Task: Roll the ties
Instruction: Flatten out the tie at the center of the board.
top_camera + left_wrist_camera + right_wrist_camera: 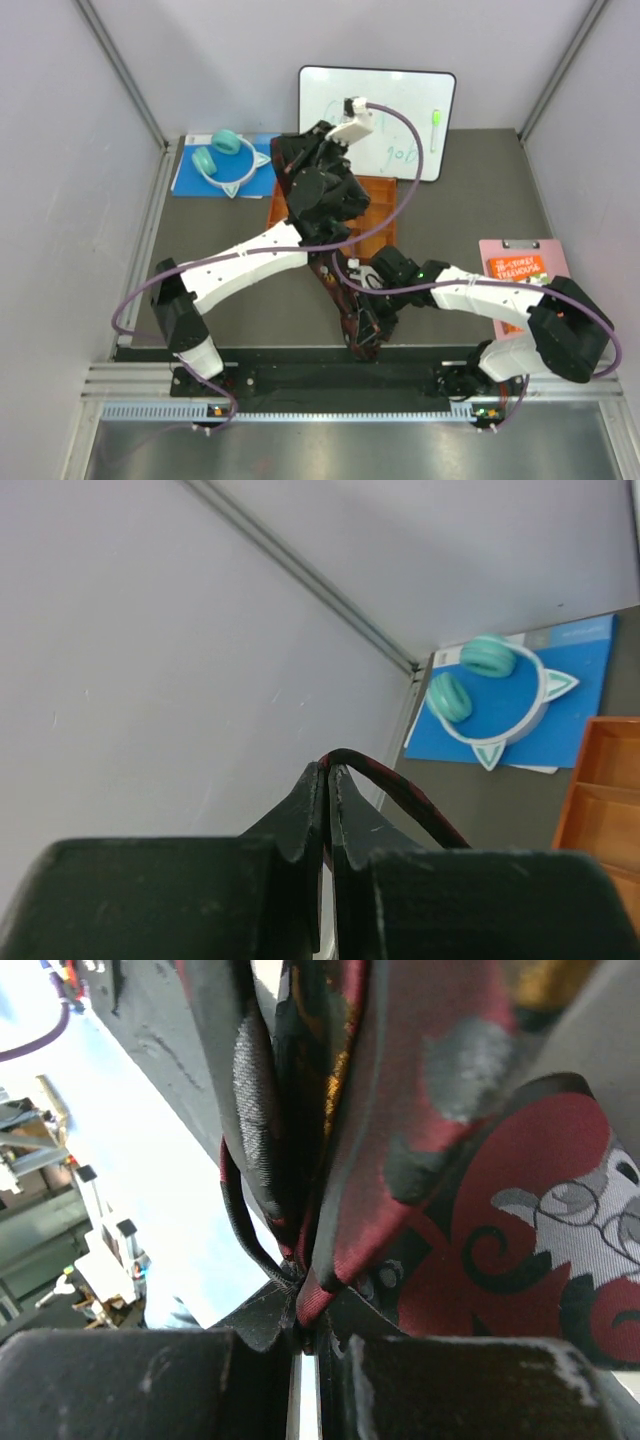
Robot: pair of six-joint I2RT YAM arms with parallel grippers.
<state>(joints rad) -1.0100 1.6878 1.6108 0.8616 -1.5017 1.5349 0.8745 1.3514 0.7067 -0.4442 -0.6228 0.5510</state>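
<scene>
The robot's left gripper will release the tie's narrow end, still hanging over the table's middle, on the grey table (213, 240) in front of the blue sheet.
A dark maroon-red tie (340, 290) with black pattern hangs stretched between my two grippers over the middle of the table. My left gripper (318, 205) is shut on its narrow end; in the left wrist view the tie (420, 805) loops out over the closed fingertips of the left gripper (328, 770). My right gripper (368, 305) is shut on the bunched wide part. In the right wrist view the folded tie (420, 1160) fills the frame above the right gripper (305, 1310). The tie's lower tip reaches the table's near edge.
An orange compartment tray (372, 215) lies behind the arms, partly hidden. A whiteboard (378, 118) with a green marker stands at the back. Teal headphones (222, 160) lie on a blue sheet at the back left. A pink clipboard (520, 270) lies at the right.
</scene>
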